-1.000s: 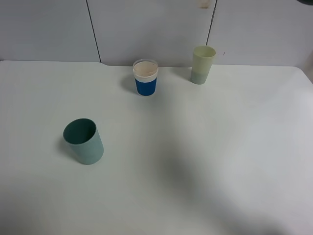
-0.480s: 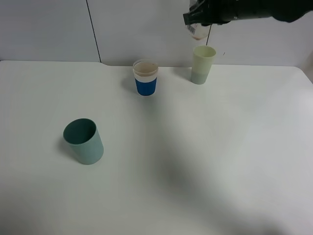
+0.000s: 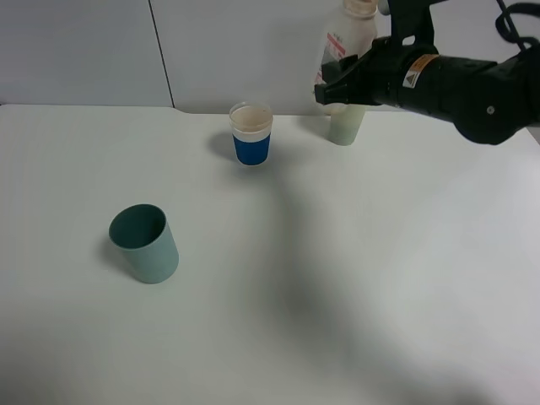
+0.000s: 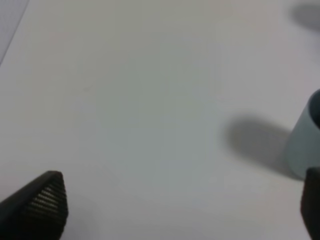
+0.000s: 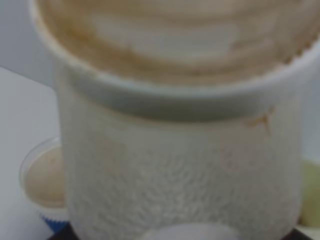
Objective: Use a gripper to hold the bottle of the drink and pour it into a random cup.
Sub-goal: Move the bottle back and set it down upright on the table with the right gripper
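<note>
The robot's right gripper will set the bottle down on the white table (image 3: 310, 187) in front of the pale green cup.
In the exterior high view my right gripper (image 3: 339, 89) is shut on the bottle of the drink (image 3: 344, 35). It holds the bottle upright by its lower part, at the back of the table, just above and in front of a pale green cup (image 3: 344, 126). Up close in the right wrist view, the bottle (image 5: 180, 130) fills the picture, its brown-stained wide mouth nearest the camera. A blue cup (image 3: 251, 135) holding beige liquid stands left of the bottle. A teal cup (image 3: 145, 245) sits front left. My left gripper (image 4: 177, 210) hovers open over the table beside the teal cup (image 4: 304, 145).
The white table (image 3: 354, 253) runs to a grey panelled wall (image 3: 84, 51) at the back. In the right wrist view the blue cup (image 5: 42, 185) shows left of the bottle, and a sliver of the pale green cup (image 5: 311, 195) shows at the right edge.
My right arm has come down into view with the bottle. Half a second ago the bottle hung tilted above the pale green cup; now it is upright and lower.
</note>
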`<state>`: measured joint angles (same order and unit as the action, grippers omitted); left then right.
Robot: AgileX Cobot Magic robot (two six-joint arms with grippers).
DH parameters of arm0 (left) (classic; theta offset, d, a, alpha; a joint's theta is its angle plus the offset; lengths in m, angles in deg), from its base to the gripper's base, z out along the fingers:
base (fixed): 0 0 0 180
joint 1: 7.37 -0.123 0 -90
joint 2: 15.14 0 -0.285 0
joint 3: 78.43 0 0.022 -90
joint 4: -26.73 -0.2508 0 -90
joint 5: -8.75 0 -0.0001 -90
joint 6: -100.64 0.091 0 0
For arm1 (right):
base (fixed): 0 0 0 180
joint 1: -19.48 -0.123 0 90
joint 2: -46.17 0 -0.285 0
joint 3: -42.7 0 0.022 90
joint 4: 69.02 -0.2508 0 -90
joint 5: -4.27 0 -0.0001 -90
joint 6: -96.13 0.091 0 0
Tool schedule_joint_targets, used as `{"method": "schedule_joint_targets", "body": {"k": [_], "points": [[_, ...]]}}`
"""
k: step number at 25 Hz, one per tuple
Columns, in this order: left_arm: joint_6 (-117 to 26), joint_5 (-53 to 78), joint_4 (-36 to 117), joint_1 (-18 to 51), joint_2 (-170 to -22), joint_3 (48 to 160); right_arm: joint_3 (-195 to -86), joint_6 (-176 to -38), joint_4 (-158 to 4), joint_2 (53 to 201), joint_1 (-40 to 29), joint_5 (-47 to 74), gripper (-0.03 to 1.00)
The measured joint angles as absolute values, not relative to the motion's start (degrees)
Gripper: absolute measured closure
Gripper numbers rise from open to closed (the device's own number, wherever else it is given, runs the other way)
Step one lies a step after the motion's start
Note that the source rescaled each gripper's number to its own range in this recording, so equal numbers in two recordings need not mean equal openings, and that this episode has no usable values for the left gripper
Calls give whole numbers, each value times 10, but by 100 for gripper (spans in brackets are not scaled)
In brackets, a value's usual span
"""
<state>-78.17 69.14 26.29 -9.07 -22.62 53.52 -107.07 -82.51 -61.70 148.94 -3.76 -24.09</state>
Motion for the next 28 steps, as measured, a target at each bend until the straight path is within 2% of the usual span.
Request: {"method": "schedule_joint_targets", "body": {"k": [14, 28], "points": [[-782, 691, 263, -91, -226, 535, -1040, -794, -622, 1624, -38, -322, 96], [-782, 691, 263, -91, -226, 535, -1039, -792, -598, 1688, -38, -354, 97]]}}
